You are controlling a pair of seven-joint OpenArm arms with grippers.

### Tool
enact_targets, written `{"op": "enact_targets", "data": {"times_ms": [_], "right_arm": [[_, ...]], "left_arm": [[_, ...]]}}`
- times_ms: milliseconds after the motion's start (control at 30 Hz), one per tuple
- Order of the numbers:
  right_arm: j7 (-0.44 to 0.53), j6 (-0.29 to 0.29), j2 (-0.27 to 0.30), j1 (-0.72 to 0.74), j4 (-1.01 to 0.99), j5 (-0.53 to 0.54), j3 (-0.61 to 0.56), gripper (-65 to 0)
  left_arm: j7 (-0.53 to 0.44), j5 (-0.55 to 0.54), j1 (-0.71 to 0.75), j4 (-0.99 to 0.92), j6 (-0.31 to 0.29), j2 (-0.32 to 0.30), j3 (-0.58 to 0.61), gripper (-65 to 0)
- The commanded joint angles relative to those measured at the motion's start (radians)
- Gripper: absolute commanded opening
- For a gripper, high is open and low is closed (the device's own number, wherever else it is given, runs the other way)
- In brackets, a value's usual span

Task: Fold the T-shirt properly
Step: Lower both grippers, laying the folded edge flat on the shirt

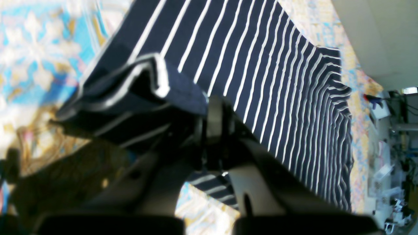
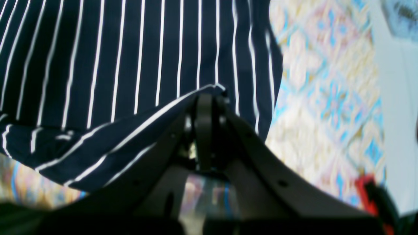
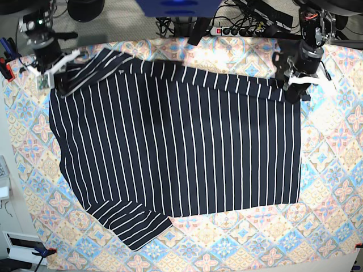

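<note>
Next, my right gripper lets go of the lifted edge on the T-shirt's striped body, just inside the side (image 3: 78,128) (image 2: 235,90) nearest the red clamp.
The T-shirt (image 3: 176,147), dark navy with thin white stripes, lies spread over most of the table, one sleeve at the lower left. In the base view my right gripper (image 3: 59,82) is at the shirt's upper left corner and my left gripper (image 3: 293,88) at its upper right corner. The right wrist view has the right gripper (image 2: 209,98) shut on a lifted edge of the T-shirt (image 2: 130,65). In the left wrist view the left gripper (image 1: 214,109) is shut on a bunched fold of the T-shirt (image 1: 261,75).
A pastel tile-patterned tablecloth (image 3: 334,170) covers the table. A red clamp (image 3: 7,67) sits on the left table edge and another clamp (image 3: 42,251) at the lower left corner. Cables and a power strip (image 3: 238,29) lie beyond the far edge.
</note>
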Motion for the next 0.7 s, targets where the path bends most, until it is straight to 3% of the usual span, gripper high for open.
{"op": "enact_targets", "data": {"times_ms": [0,400,667], "right_arm": [[0.013,-0.002,0.011,0.018,0.015,0.008,0.006,-64.7],[-0.161,-0.002,0.007,0.300,-0.020,0.008,-0.011,-64.7],[-0.168,-0.002,0.007,0.420,-0.138,0.005,-0.086,-64.8]], "left_arm": [[-0.022,0.005,-0.016,0.010,-0.013,-0.009,-0.007,-65.0],[-0.022,0.007,-0.217,-0.193,-0.014,0.002,-0.001,-65.0],[-0.022,0.008,-0.307,-0.302,-0.016,0.002,0.000,-65.0]]}}
